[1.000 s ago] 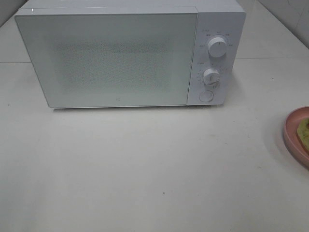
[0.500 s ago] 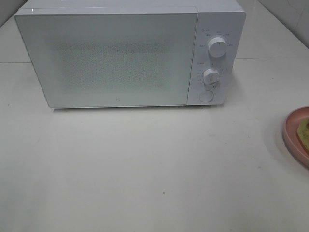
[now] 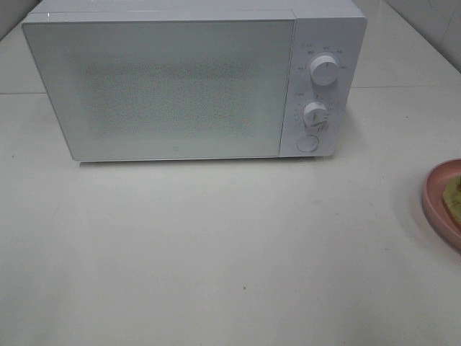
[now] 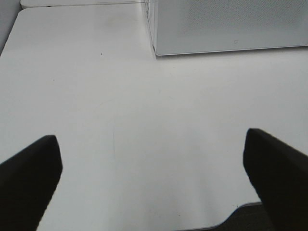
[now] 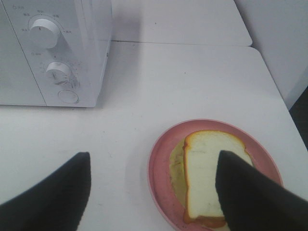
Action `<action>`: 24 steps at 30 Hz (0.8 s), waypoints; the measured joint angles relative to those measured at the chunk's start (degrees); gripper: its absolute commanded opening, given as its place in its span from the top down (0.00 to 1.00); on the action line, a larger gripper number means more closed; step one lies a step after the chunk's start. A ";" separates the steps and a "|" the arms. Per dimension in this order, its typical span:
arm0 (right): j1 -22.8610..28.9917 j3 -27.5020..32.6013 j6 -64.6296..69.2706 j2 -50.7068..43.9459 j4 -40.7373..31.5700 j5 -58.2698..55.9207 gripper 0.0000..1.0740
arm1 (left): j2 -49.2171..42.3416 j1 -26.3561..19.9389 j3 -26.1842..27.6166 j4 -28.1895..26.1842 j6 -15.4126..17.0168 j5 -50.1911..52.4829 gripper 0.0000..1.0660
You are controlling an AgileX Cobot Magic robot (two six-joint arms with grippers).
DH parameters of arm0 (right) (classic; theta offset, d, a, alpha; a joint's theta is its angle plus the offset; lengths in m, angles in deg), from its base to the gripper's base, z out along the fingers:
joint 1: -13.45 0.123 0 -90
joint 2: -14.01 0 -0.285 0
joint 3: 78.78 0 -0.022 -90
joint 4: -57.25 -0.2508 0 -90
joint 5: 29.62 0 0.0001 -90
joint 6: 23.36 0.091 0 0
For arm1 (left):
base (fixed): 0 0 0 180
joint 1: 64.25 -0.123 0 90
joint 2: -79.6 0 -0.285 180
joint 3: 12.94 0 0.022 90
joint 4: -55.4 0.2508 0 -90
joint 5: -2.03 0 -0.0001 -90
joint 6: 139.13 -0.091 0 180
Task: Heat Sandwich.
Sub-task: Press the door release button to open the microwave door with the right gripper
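I need to move my right gripper to the microwave's round button (image 3: 308, 143) (image 5: 68, 96) next and close its empty fingers just in front of it.
The sandwich (image 5: 204, 175), white bread with tan crust and a pale green layer beneath, lies on a round pink plate (image 5: 161, 166). In the exterior high view only the plate's edge (image 3: 436, 194) and a sliver of the sandwich (image 3: 454, 196) show at the right border. The white microwave (image 3: 187, 83) stands at the back with its door shut. My right gripper (image 5: 154, 185) is open and empty, hovering above the plate, one finger (image 5: 245, 192) over the sandwich's side. My left gripper (image 4: 151, 166) is open and empty over bare table, in front of the microwave's left corner (image 4: 156, 48).
The microwave has two knobs (image 3: 325, 72) and a round button (image 3: 307, 143) on its right panel. The white table (image 3: 216, 252) spreads in front of it. The table's near edge (image 4: 221, 225) shows in the left wrist view.
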 measured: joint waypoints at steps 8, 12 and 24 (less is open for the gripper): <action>0.00 0.00 0.00 6.53 0.00 4.70 0.34 | 0.00 0.00 0.00 0.00 0.00 0.00 0.08; 0.00 0.00 0.00 9.85 0.00 8.82 0.34 | 0.00 0.00 0.00 0.00 0.00 0.00 0.08; 0.00 0.00 1.09 20.97 0.00 21.54 0.34 | 0.00 0.00 0.00 0.00 0.00 0.00 0.08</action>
